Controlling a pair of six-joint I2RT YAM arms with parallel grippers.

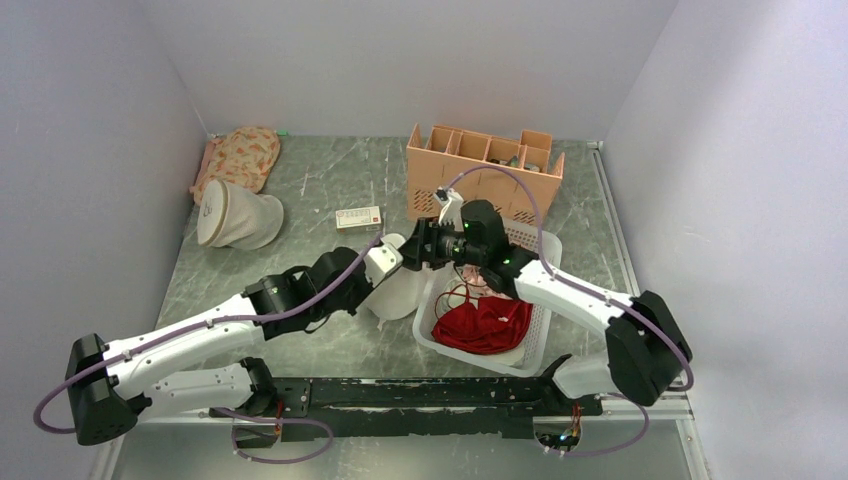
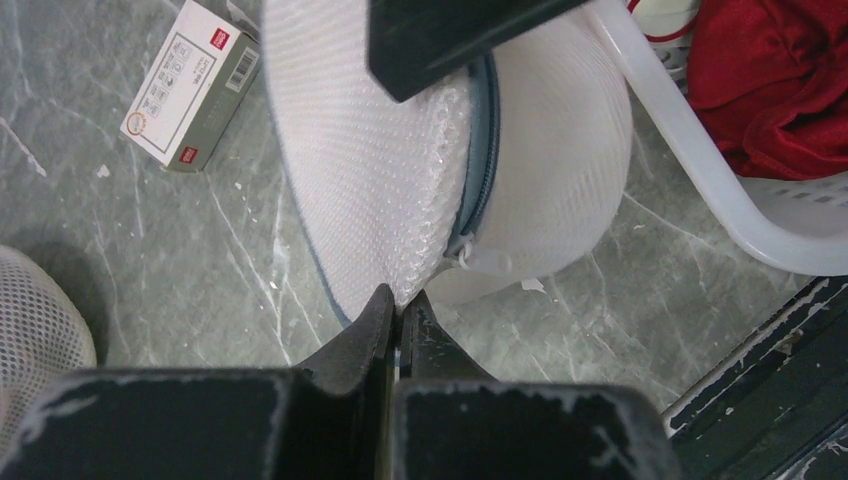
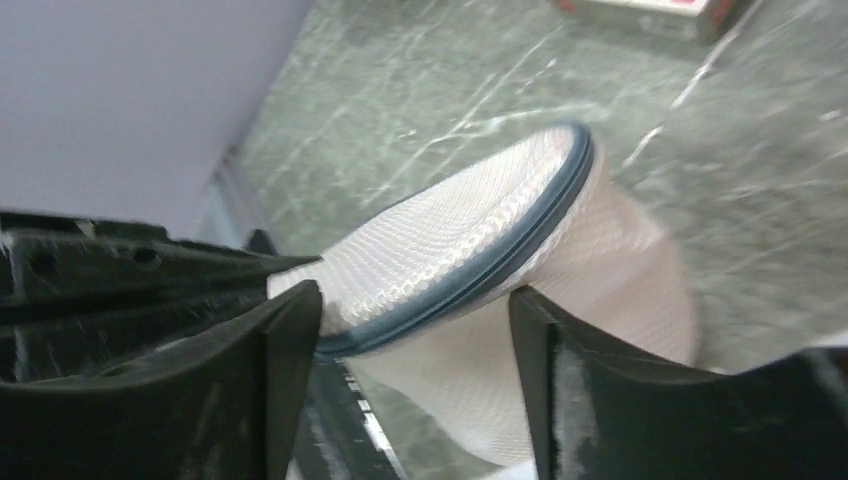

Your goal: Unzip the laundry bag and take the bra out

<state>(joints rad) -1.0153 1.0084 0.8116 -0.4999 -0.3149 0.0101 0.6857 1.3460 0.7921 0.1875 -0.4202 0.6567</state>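
My right gripper is astride the zippered rim, away from the white zipper pull next to my left gripper, so it should back away and pinch that pull point(image 2: 464, 252).
The laundry bag point(image 1: 398, 292) is a white mesh drum lying on its side beside the basket, its grey zipper line point(image 2: 484, 150) running around the rim. My left gripper point(image 2: 399, 302) is shut on the bag's mesh edge, close to the white zipper pull point(image 2: 480, 258); it also shows in the top view point(image 1: 392, 257). My right gripper point(image 3: 415, 320) is open, its fingers point(image 3: 290, 340) on either side of the bag's zippered rim point(image 3: 500, 255), and it meets the left gripper over the bag point(image 1: 428, 245). The zipper looks shut. The bra is hidden.
A white basket point(image 1: 540, 300) holding a red garment point(image 1: 485, 325) sits right of the bag. An orange crate point(image 1: 485, 175) stands behind. A small box point(image 1: 358, 217), a cream-white bag with a logo point(image 1: 238, 215) and a patterned pouch point(image 1: 240, 155) lie at the left.
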